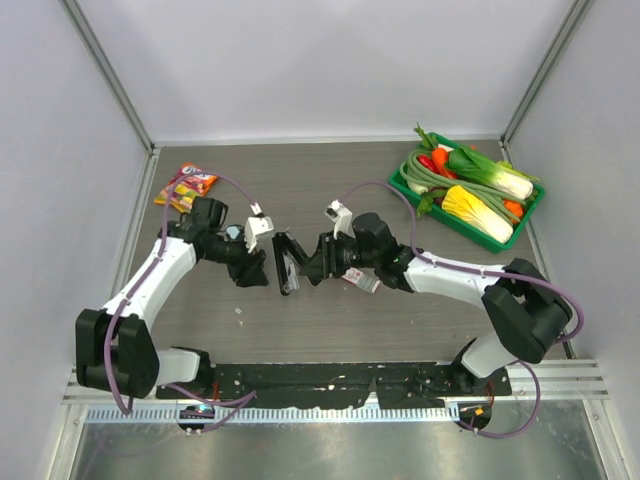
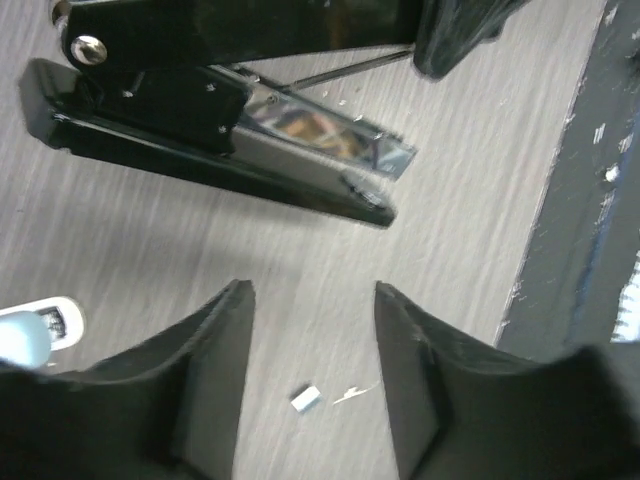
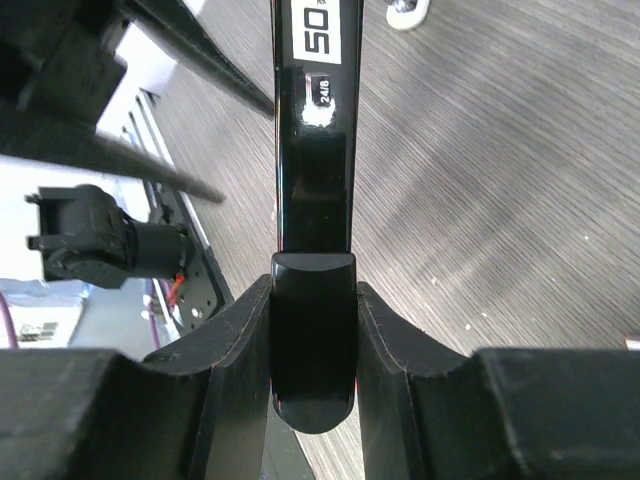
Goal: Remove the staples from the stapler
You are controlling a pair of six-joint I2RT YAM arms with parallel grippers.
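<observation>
My right gripper holds only the stapler's arm and the stapler's base is loose, so I should grip the base's loose end (image 2: 368, 203) with my left gripper and swing it wider.
The stapler (image 1: 288, 263) is black and glossy and is held hinged open in the air over the middle of the table. In the left wrist view its top arm is raised off its base (image 2: 210, 160), baring a shiny metal channel (image 2: 325, 135). My right gripper (image 3: 313, 290) is shut on one rounded end of the stapler's arm (image 3: 312, 150), with both fingers pressed to its sides. My left gripper (image 2: 312, 300) stands open just left of the stapler, touching nothing. A short silvery strip of staples (image 2: 305, 398) lies on the table between the left fingers, with a thin sliver beside it.
A green tray (image 1: 405, 183) of vegetables stands at the back right. An orange snack packet (image 1: 186, 185) lies at the back left. A small pink-and-white box (image 1: 362, 282) sits under the right wrist. The black mounting rail (image 1: 330, 380) runs along the near edge.
</observation>
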